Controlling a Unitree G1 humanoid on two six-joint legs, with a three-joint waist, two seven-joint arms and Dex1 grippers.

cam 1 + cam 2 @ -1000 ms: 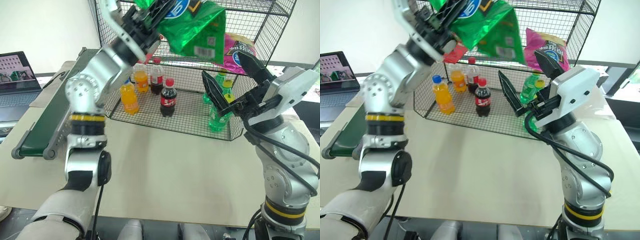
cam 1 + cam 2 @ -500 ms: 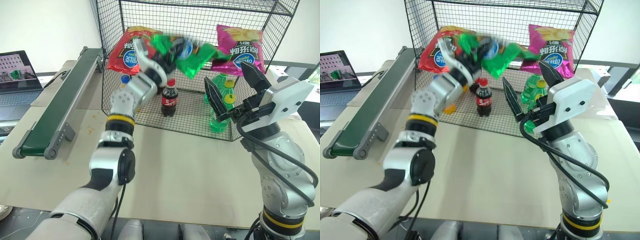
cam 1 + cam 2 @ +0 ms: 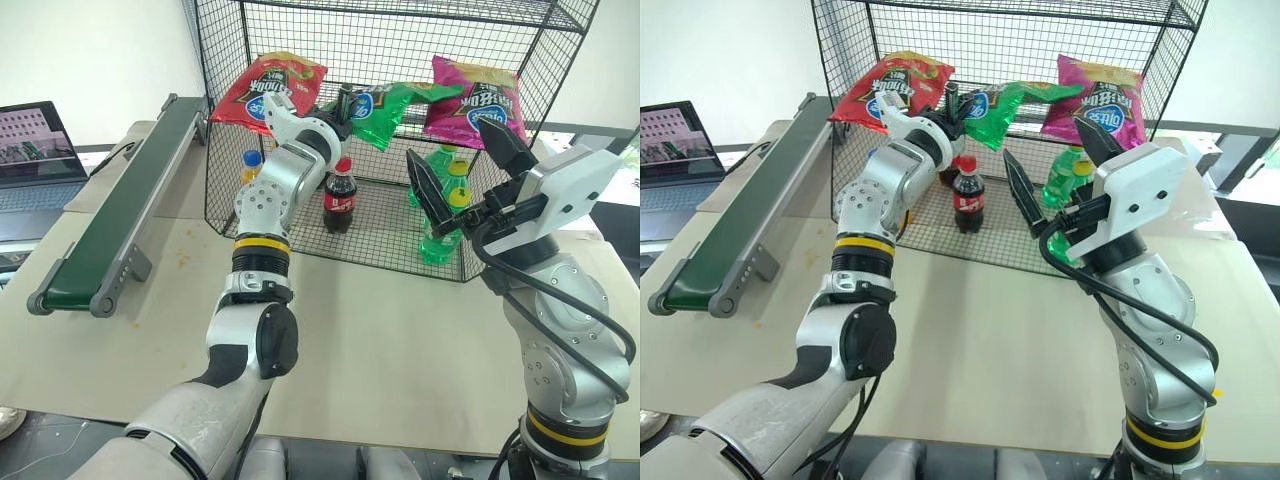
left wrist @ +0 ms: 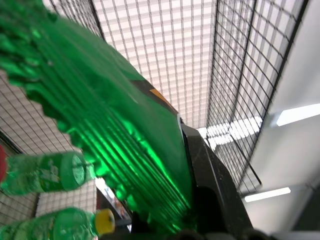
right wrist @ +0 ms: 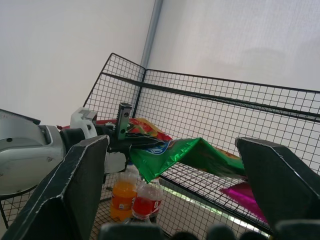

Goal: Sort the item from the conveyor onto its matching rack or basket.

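Observation:
Next, my left gripper releases the green chip bag on the upper shelf (image 3: 371, 108) between the red bag and the magenta bag. The green bag now stretches nearly level inside the rack.
The item, a green chip bag (image 3: 392, 101) with a round blue-and-white logo, stretches nearly level inside the rack (image 3: 560, 22), at the height of its upper wire shelf between a red bag and a magenta bag. My left gripper (image 3: 338, 104) reaches into the rack's front and is shut on the bag's near end; its wrist view shows the crinkled green foil (image 4: 100, 125) against one black finger (image 4: 215, 190). My right gripper (image 3: 462, 166) hangs open outside the rack's right front, holding nothing. The conveyor (image 3: 120, 210) runs along the table's left side with a bare belt.
A red chip bag (image 3: 270, 85) and a magenta chip bag (image 3: 475, 92) lie on the upper shelf. On the rack floor stand a cola bottle (image 3: 339, 195), an orange bottle (image 3: 250, 165) and green bottles (image 3: 440, 215). A laptop (image 3: 35, 140) sits far left.
My left arm has come down and forward, carrying the green bag from above the rack's front into it, between the red and magenta bags. The right arm has stayed put.

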